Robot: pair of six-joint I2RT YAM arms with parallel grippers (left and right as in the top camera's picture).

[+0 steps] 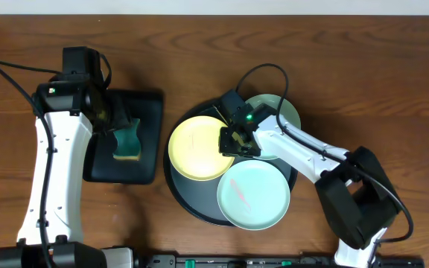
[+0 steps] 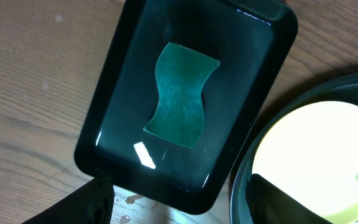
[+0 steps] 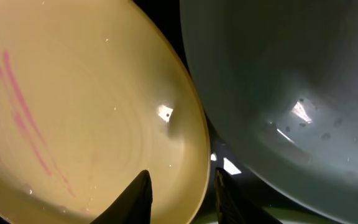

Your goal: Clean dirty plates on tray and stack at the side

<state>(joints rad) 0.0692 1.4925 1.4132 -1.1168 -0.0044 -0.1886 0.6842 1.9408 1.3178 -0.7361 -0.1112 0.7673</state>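
The robot's left gripper will next move down to the green sponge in the rectangular tray and close on the sponge's middle point(image 1: 127, 140) point(image 2: 180, 95).
Three plates lie on the round black tray point(image 1: 192, 202): a pale yellow plate point(image 1: 198, 147) at the left, one mint green plate point(image 1: 253, 195) in front with a pink streak, and another mint green plate point(image 1: 283, 112) at the back. My right gripper point(image 1: 238, 140) is closing and straddles the yellow plate's right rim point(image 3: 194, 155). One finger is over the plate point(image 3: 73, 93), which has pink streaks, and the other is outside it. A mint plate point(image 3: 278, 74) lies beside it. My left gripper point(image 1: 119, 123) hangs open and empty point(image 2: 179, 190) above the rectangular tray.
A small rectangular black tray point(image 1: 149, 104) stands at the left, holding a green wavy sponge point(image 1: 129, 141) that lies flat point(image 2: 180, 94) in it. Water drops mark the wood near its corner point(image 2: 132, 200). The round tray's rim point(image 2: 240, 180) lies close to the rectangular one.
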